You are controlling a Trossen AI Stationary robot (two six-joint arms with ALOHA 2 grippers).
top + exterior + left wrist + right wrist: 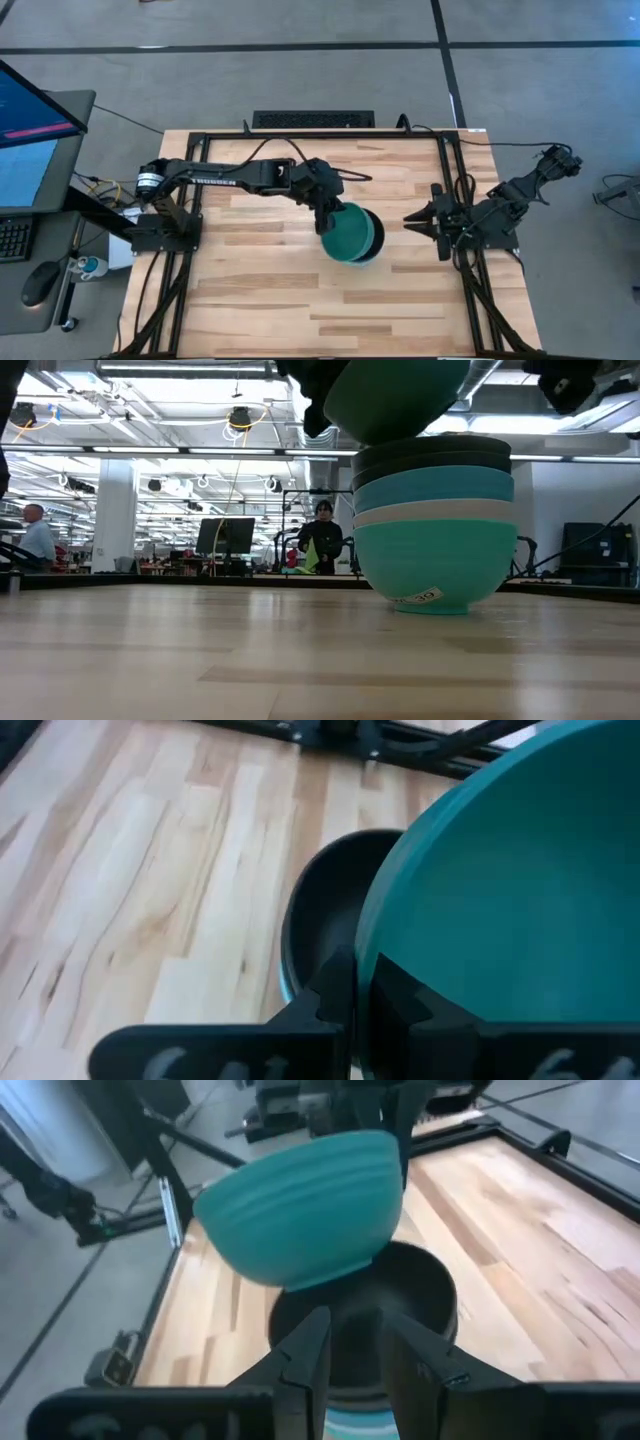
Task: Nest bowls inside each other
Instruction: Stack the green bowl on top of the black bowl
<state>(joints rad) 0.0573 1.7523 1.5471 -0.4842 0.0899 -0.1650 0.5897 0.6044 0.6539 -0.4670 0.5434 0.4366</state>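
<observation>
My left gripper has the teal-green bowl. It will let go of that bowl inside the top black bowl of the stack (350,242) (375,925).
A stack of bowls (435,510) stands on the table right of centre: cyan at the bottom, then white, a second cyan-blue one, and two black ones on top (400,1295). The teal-green bowl (346,232) hangs tilted just above the stack (395,395), held by my left gripper (325,218), which is shut on it. My right gripper (415,222) waits open just right of the stack, fingers pointing at it (350,1345), touching nothing. My left gripper (357,985) holds the teal-green bowl by its rim (375,920) on the side toward the table's left. One finger (400,995) is inside the bowl and one (325,995) outside. The fingers slant down from the left. The bowl is lifted clear and tilted above the top black bowl (330,920).
Bare wooden table (250,300) lies all round the stack. A black frame (455,180) runs along the table's edges. A monitor and keyboard (25,130) stand off the left side. People show far back in the room (322,535).
</observation>
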